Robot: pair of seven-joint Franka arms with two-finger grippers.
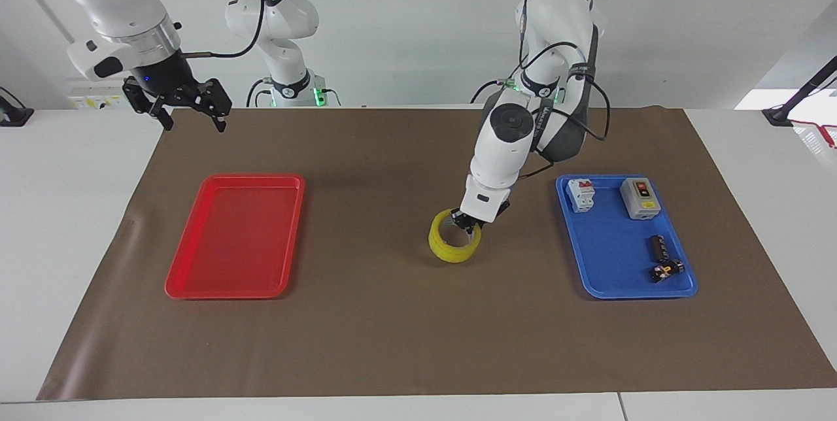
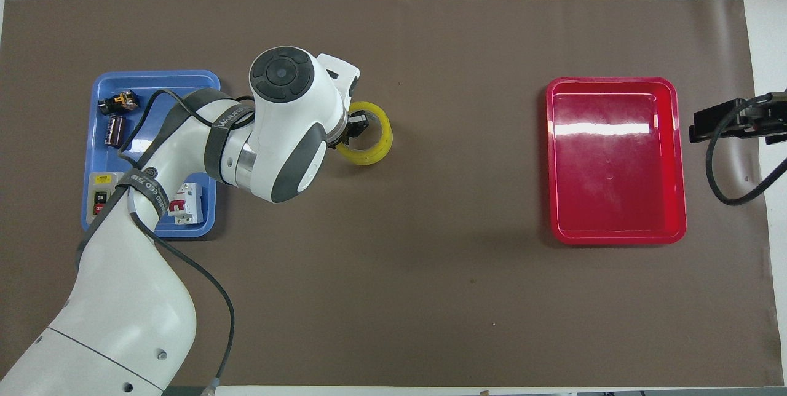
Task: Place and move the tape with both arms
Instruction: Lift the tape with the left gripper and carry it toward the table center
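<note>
Next, I set the tape, now at or just above the mat, on the brown mat (image 2: 382, 150) with my left gripper, about midway between the blue tray and the red tray.
The tape (image 1: 451, 252) is a yellow ring with a pale core, at the middle of the brown mat between the two trays. My left gripper (image 1: 467, 226) comes down on it from above and is shut on the ring's wall, one finger inside the ring. The roll is at or just above the mat; I cannot tell if it rests. In the overhead view the tape (image 2: 378, 150) shows beside the left arm's wrist, with the left gripper (image 2: 356, 128) on its rim. My right gripper (image 1: 191, 119) is open and empty, waiting in the air over the mat's corner near the red tray.
A red tray (image 1: 196, 284) lies empty toward the right arm's end. A blue tray (image 1: 608, 257) toward the left arm's end holds a white breaker (image 1: 580, 194), a grey switch box (image 1: 641, 197), a black cylinder (image 1: 657, 248) and a small black-yellow part (image 1: 666, 270).
</note>
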